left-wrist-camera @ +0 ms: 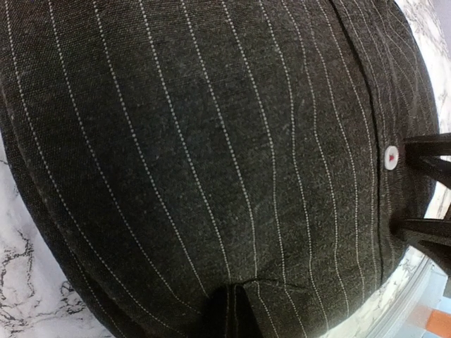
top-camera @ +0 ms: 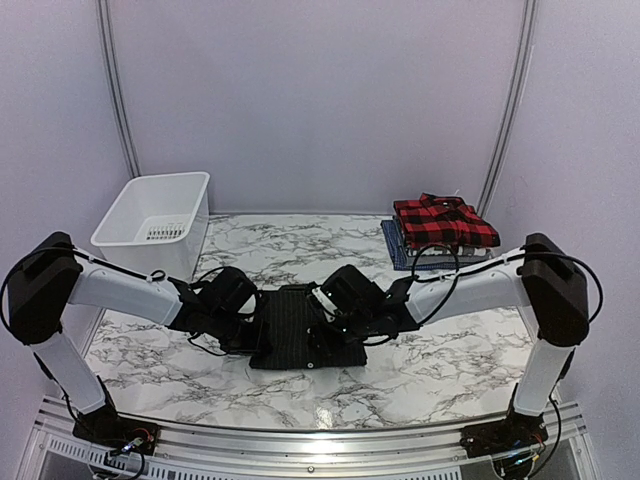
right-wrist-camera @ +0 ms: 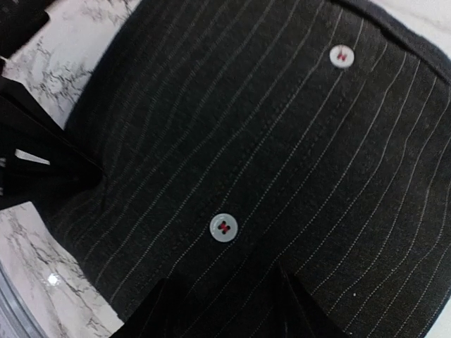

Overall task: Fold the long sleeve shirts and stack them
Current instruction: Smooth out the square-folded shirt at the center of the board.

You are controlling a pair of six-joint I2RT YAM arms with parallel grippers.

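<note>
The black shirt's top cloth is pinched by only a crease in my left gripper, so I need to open it and grip the folded layers at the shirt's side edge [left-wrist-camera: 74, 278] before lifting.
The black pinstriped shirt [top-camera: 292, 328] lies folded in a compact rectangle at the table's middle. It fills the left wrist view [left-wrist-camera: 211, 155] and the right wrist view [right-wrist-camera: 268, 141], its white buttons facing up. My left gripper [top-camera: 248, 322] is at the shirt's left edge, its jaws nearly together on a narrow pinch of the cloth [left-wrist-camera: 239, 313]. My right gripper [top-camera: 335, 318] rests on the shirt's right part with its jaws spread apart on the cloth [right-wrist-camera: 225, 310]. A red-and-black plaid shirt [top-camera: 444, 221] tops a folded stack at the back right, with a blue checked shirt [top-camera: 402, 256] beneath.
A white plastic bin [top-camera: 155, 222] stands at the back left of the marble table [top-camera: 430, 365]. The right gripper's two fingers [left-wrist-camera: 431, 149] show at the right edge of the left wrist view. A metal rail [top-camera: 310, 440] runs along the near edge.
</note>
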